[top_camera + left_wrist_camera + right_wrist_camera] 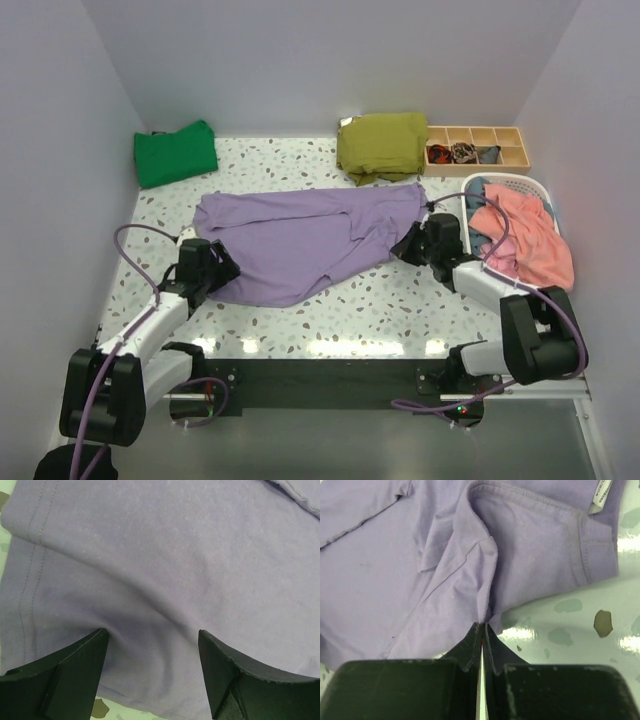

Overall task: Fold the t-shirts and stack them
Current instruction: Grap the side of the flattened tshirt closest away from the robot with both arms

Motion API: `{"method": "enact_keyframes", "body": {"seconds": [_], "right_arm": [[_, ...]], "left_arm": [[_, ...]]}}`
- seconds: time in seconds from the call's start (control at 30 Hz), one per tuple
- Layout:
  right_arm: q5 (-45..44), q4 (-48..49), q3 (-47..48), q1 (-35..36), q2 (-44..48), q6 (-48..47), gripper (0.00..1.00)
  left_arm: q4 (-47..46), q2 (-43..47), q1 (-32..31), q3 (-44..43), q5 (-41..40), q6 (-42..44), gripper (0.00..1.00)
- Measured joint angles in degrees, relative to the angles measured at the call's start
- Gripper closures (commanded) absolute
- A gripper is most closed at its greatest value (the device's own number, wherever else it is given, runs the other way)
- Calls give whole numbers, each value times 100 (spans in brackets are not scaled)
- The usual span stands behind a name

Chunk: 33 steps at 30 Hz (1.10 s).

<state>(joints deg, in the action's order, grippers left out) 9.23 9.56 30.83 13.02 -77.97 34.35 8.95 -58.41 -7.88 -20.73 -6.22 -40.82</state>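
My open left gripper is well inside the purple t-shirt's bottom hem, so it should move out and pinch the purple t-shirt's bottom corner (pixel 216 298).
A lavender-purple t-shirt (pixel 300 240) lies spread and rumpled across the middle of the table. A bright green t-shirt (pixel 175 152) lies folded at the back left. My left gripper (pixel 222 268) is open, its fingers (pixel 95 645) pressed down on the shirt's lower left part (pixel 165 570), cloth between them. My right gripper (pixel 412 243) is shut, pinching a fold of the purple shirt's edge (pixel 487 580) near the collar. The white neck label (pixel 601 491) shows at the top right of the right wrist view.
An olive folded garment (pixel 383 143) lies at the back middle. A wooden divided box (pixel 478 148) stands at the back right. A white basket (pixel 540 190) holding pink and blue cloth (pixel 525 232) stands at the right edge. Walls close in on three sides.
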Motion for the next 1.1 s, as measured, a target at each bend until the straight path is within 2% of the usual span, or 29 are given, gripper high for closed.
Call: {"method": "enact_keyframes", "body": {"seconds": [0.47,0.7,1.1], "right_arm": [[173,-911,7,0,601,15,100],[254,-2258,341,0,1480,177,100],[501,-4758,358,4,3768,608,100]], "left_arm": [[-7,-118,0,0,26,103,23],[9,-127,0,-9,28,168,23],[188,-120,0,-79,98,374,23]]}}
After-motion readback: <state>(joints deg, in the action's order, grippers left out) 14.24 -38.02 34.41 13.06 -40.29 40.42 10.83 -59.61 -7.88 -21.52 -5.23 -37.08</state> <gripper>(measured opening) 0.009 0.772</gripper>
